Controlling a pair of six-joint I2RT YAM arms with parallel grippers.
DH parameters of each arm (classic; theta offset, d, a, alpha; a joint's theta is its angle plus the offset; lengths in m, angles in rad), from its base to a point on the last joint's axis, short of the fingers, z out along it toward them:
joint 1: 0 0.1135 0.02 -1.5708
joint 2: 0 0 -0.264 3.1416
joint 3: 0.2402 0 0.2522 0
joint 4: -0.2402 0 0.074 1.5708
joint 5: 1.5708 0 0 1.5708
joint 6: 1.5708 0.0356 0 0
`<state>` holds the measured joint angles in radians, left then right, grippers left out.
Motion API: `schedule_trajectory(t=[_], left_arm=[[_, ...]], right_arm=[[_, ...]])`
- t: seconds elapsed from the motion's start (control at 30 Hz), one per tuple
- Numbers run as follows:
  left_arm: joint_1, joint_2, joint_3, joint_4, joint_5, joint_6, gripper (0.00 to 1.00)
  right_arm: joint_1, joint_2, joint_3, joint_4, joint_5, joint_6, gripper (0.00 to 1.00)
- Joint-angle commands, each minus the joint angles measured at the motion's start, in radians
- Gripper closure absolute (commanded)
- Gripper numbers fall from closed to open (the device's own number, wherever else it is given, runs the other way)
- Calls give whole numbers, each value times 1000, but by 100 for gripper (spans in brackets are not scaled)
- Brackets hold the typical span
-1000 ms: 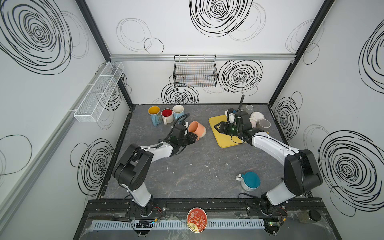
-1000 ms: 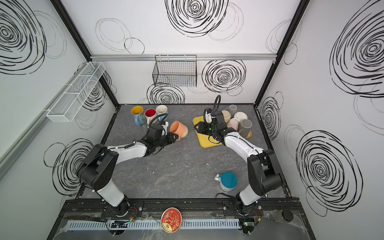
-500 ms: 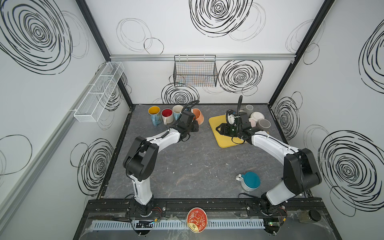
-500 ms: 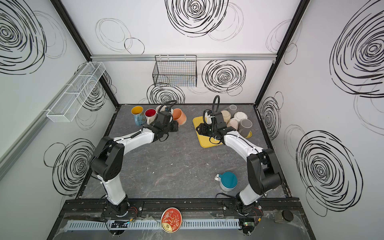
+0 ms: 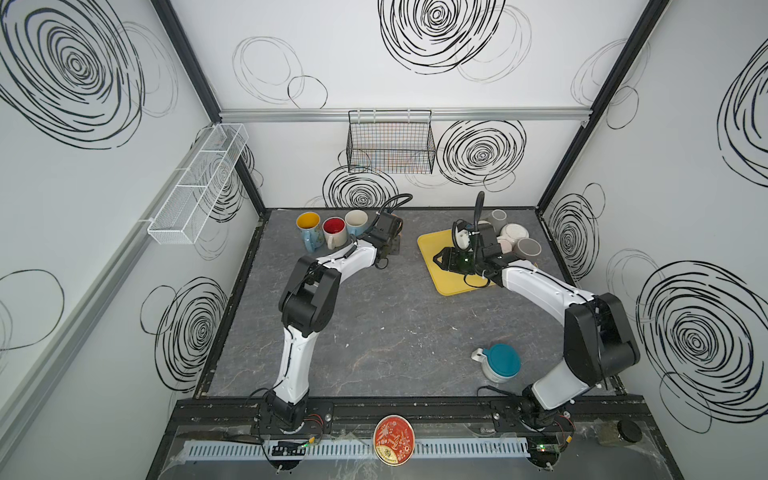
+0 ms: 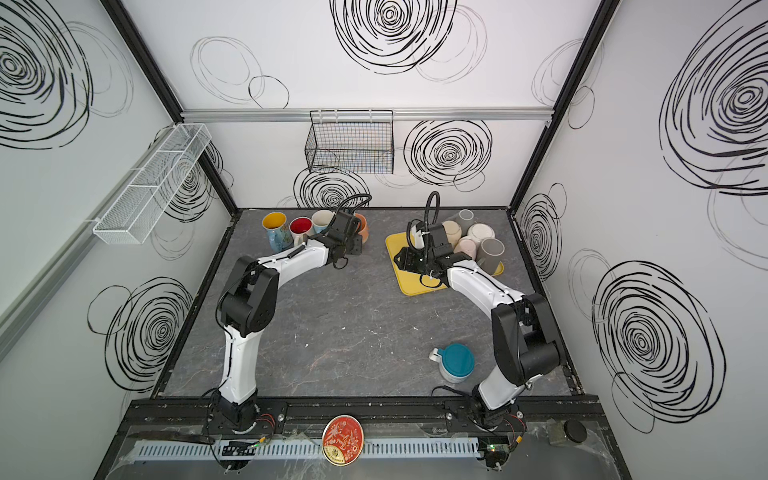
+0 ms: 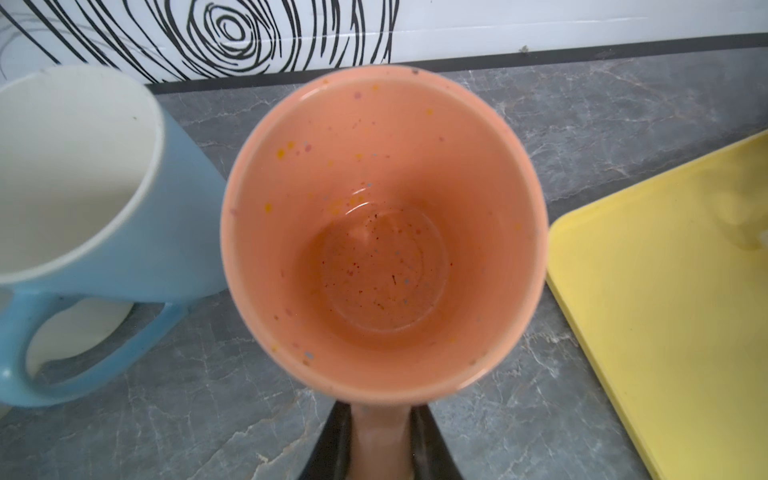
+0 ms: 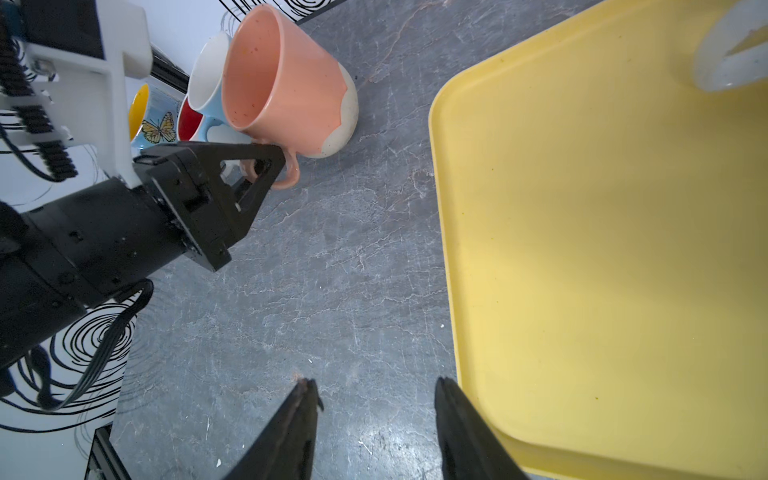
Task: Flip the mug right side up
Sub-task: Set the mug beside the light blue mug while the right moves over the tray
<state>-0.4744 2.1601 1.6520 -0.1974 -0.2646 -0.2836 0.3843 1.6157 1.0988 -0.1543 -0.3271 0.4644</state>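
Note:
My left gripper is going to set the peach speckled mug down on the table [image 5: 384, 225] [image 7: 340, 220] beside the blue mug. The peach mug is now low at the table's back.
The peach speckled mug [image 7: 382, 228] stands mouth up at the back of the table, right beside a blue mug [image 7: 83, 166]. My left gripper [image 7: 380, 440] is shut on its handle, seen from the side in the right wrist view [image 8: 270, 166]. In that view the mug [image 8: 286, 83] has its cream base low at the table; whether it touches I cannot tell. In a top view the mug [image 6: 362, 226] peeks out behind the left gripper [image 6: 351, 245]. My right gripper [image 8: 376, 386] hangs open and empty over the left edge of the yellow tray [image 8: 602, 208], also visible in both top views [image 5: 438, 259].
A row of three upright mugs [image 5: 333, 230] fills the back left. Several upside-down cups [image 5: 515, 232] crowd the tray's far right. A teal-bottomed mug [image 5: 500, 361] sits upside down at the front right. A wire basket [image 5: 390, 145] hangs on the back wall.
My left gripper carried the peach mug from mid-table to the back beside the row of mugs, turning it from sideways to mouth up. The right arm barely moved.

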Motion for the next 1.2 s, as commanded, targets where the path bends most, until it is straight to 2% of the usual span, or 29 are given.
schedule_trajectory(t=[0.0, 0.23, 0.57, 0.8, 0.87, 1.17], left_arm=[[13, 21, 104, 63, -68, 56, 100], [35, 114, 233, -2, -114, 64, 100], [54, 151, 270, -20, -135, 77, 100], [60, 145, 266, -37, -120, 69, 72], [59, 140, 264, -38, -115, 69, 67], [60, 80, 235, -36, -94, 67, 55]], right_arm=[[-4, 14, 37, -24, 6, -17, 50], [-7, 13, 36, -40, 20, -30, 50], [-19, 7, 32, -51, 27, -36, 50], [-23, -7, 32, -65, 38, -40, 50], [-26, -13, 35, -79, 46, -43, 50], [-77, -55, 35, -171, 128, -65, 49]])
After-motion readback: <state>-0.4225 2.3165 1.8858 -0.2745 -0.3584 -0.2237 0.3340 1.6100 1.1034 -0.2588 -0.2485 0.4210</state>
